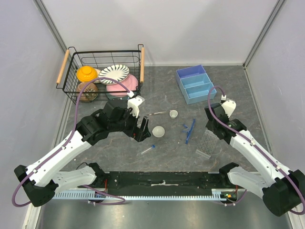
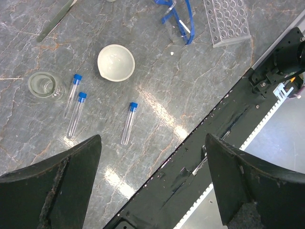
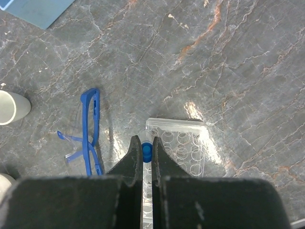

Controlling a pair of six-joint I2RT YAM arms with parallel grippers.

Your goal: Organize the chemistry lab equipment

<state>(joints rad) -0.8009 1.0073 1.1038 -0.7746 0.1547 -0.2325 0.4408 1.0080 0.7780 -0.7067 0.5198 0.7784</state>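
Note:
The blue-capped tube, now held upright just above the rack, will be released by my right gripper in the tube rack's back corner hole (image 1: 207, 136) (image 3: 153, 133) nearest the blue-framed safety glasses.
My right gripper (image 3: 147, 143) is shut on a small clear blue-capped tube (image 3: 147, 151) and holds it upright over the far-left corner of the clear plastic tube rack (image 3: 183, 143). In the top view that gripper (image 1: 212, 136) hangs just above the rack (image 1: 207, 146). My left gripper (image 2: 152, 143) is open and empty above the table, just left of the white dish. Beyond it lie three blue-capped tubes (image 2: 128, 123), the white dome-shaped dish (image 2: 116, 62), a small clear glass cup (image 2: 45, 86) and the metal spatula (image 2: 55, 20). The blue safety glasses (image 1: 189, 130) lie left of the rack. The tiny white cup (image 1: 173, 113) stands behind the dish (image 1: 158, 131).
A blue divided tray (image 1: 195, 83) sits at the back right. A black wire basket (image 1: 102, 71) with crockery stands at the back left. A black rail (image 1: 162, 180) runs along the near edge. Grey walls close in the table on three sides.

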